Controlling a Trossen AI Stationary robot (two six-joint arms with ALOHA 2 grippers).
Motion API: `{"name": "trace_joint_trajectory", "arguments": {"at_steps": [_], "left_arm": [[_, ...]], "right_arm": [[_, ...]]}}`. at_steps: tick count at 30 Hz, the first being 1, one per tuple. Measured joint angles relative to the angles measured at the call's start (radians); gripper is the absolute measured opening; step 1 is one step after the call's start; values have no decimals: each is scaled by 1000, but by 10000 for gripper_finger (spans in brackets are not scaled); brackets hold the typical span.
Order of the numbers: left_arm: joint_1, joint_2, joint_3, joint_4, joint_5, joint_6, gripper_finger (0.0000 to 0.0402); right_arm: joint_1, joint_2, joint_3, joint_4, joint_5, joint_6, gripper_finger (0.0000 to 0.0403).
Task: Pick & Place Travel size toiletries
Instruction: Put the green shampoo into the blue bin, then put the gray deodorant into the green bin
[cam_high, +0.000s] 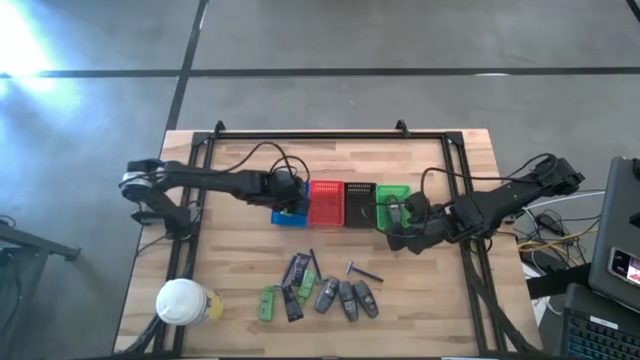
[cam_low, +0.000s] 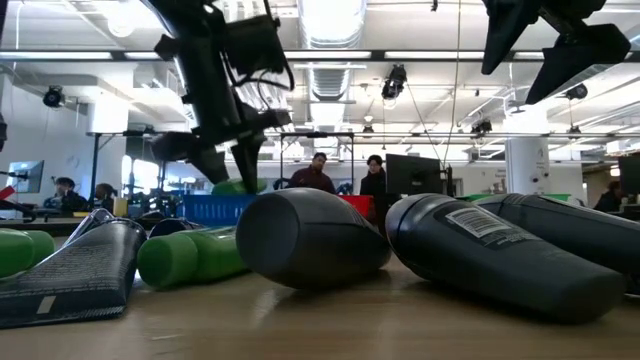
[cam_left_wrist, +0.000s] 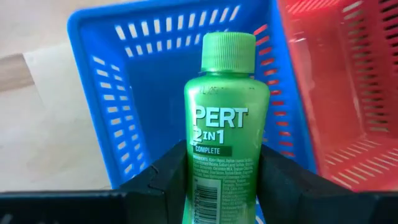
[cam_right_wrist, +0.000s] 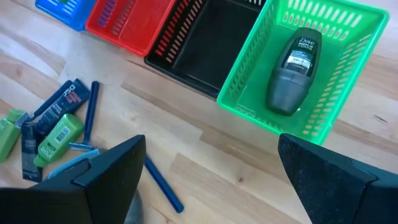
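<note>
Next, my right gripper closes on the cap of the grey deodorant (cam_high: 362, 289) (cam_right_wrist: 135, 208) that is farthest from the green tubes, beside the blue stick.
My left gripper (cam_left_wrist: 224, 168) is shut on a bright green "Pert" bottle (cam_left_wrist: 227, 106) over the blue basket (cam_left_wrist: 143, 93). In the high view it (cam_high: 293, 200) stands above that basket (cam_high: 290, 215). My right gripper (cam_right_wrist: 211, 146) is open, near the green basket (cam_right_wrist: 249, 93), which holds a grey oval deodorant (cam_right_wrist: 293, 68); in the high view it (cam_high: 398, 228) is just on the near side of that basket. The other toiletries (cam_high: 320, 290) lie in a heap near the table's near edge: green tubes, dark sachets, grey ovals and a blue stick (cam_high: 365, 272). My left gripper pinches the green bottle's lower body (cam_left_wrist: 224, 163) between its two fingers (cam_left_wrist: 168, 177), one on each side. The fingers come from above, pointing down, and lie across the bottle, which is held level. The bottle is lifted clear and held level, its capped end (cam_left_wrist: 229, 50) out over the blue basket.
Four small baskets stand in a row at mid-table: blue, red (cam_high: 326, 202), black (cam_high: 359, 203) and green (cam_high: 392, 200). A white-lidded cup (cam_high: 183, 300) stands at the near left corner. A black frame (cam_high: 310, 135) runs round the tabletop. People (cam_low: 345, 175) show in the room beyond.
</note>
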Motion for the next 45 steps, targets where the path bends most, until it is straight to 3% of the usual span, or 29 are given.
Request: {"name": "trace_joint_trajectory", "arguments": {"at_steps": [16,21,29,32,38,45], "left_arm": [[-16,-32,1,-14,18,-6,267],[-77,-139,17,-35,32,10,272],[-284,-271,18,-63,-38,-10,273],[-374,-279,18,-42,-68,32,273],[-510,-270,17,2,-276,38,266],[-567,-269,18,38,-262,35,266]], "right_arm": [[0,0,0,0,7,-26,364],[0,0,0,0,-29,-44,364],[4,8,-2,18,-94,-50,364],[23,35,-3,69,-140,-57,364],[82,134,-3,164,-184,-37,364],[151,284,-2,301,-241,-20,364]]}}
